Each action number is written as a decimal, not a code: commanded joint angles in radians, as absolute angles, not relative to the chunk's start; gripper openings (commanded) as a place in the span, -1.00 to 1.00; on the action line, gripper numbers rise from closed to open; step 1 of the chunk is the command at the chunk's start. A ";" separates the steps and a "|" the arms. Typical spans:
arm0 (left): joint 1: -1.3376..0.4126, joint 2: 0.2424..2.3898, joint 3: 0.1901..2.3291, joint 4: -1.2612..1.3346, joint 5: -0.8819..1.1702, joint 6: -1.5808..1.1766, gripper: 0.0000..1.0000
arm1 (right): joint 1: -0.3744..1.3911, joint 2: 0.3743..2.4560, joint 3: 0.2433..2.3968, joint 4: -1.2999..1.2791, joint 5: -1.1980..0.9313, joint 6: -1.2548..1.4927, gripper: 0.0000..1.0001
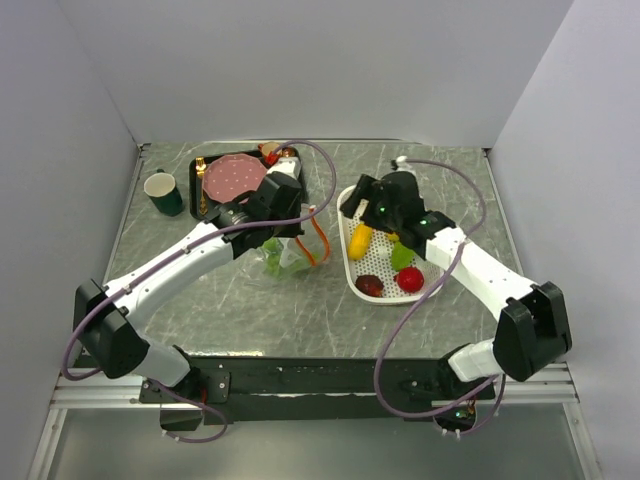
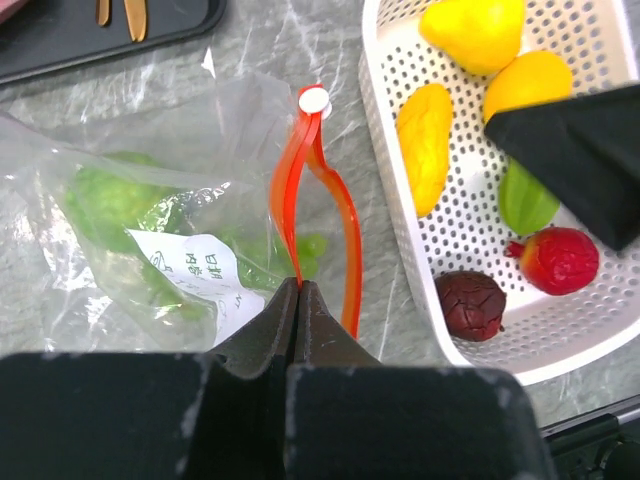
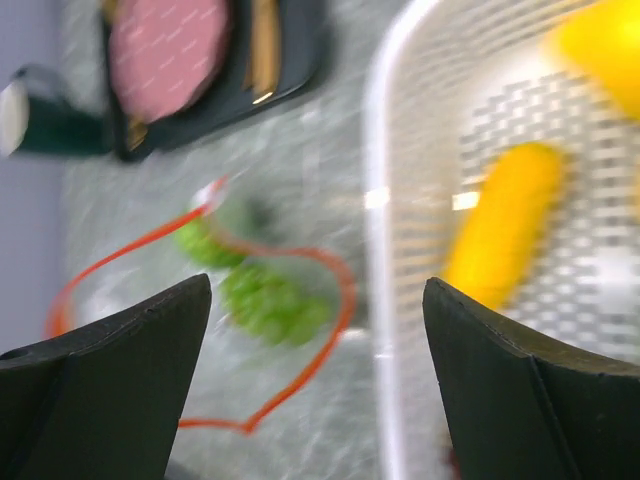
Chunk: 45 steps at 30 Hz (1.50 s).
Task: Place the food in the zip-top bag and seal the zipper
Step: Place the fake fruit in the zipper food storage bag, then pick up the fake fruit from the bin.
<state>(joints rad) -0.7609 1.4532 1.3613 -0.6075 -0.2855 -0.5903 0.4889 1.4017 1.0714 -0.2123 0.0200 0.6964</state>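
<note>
The long yellow fake fruit's near end (image 1: 356,249) (image 3: 474,283), the one toward the dark purple piece in the white basket, will be gripped by my right gripper.
The clear zip-top bag (image 2: 150,220) lies on the table left of the basket with green food pieces (image 2: 110,195) inside. Its orange-red zipper (image 2: 345,240) gapes open in a loop. My left gripper (image 2: 297,285) is shut on the near zipper strip; in the top view it (image 1: 275,207) sits over the bag (image 1: 280,255). My right gripper (image 3: 318,300) is open and empty, hovering above the basket's left rim (image 3: 385,300), near the long yellow fruit (image 3: 505,235). The white basket (image 1: 352,270) holds a long, smooth yellow piece (image 1: 361,240), lemons (image 2: 475,30), a green piece (image 1: 402,255), a red one (image 1: 410,279) and a dark purple one (image 1: 370,285).
A black tray with a pink speckled plate (image 1: 233,177) and gold cutlery (image 1: 200,185) stands at the back left. A dark green cup (image 1: 164,193) stands left of it. Grey walls close in the table on the left, back and right.
</note>
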 commanded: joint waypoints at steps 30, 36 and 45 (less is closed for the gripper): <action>-0.758 1.405 1.358 -0.555 -0.275 -0.606 -0.99 | 0.342 1.781 1.154 -0.325 -0.126 0.523 0.33; -0.758 1.410 1.358 -0.565 -0.270 -0.597 -0.99 | 0.344 1.758 1.124 -0.302 -0.129 0.522 -0.03; -0.756 1.420 1.358 -0.566 -0.259 -0.600 -0.99 | 0.344 1.493 1.009 -0.210 -0.109 0.569 -0.22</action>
<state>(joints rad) -0.7605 1.4376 1.3560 -0.5888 -0.2672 -0.5953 0.3382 1.6531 1.0203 -0.2829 -0.1169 0.5453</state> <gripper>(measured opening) 0.013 0.518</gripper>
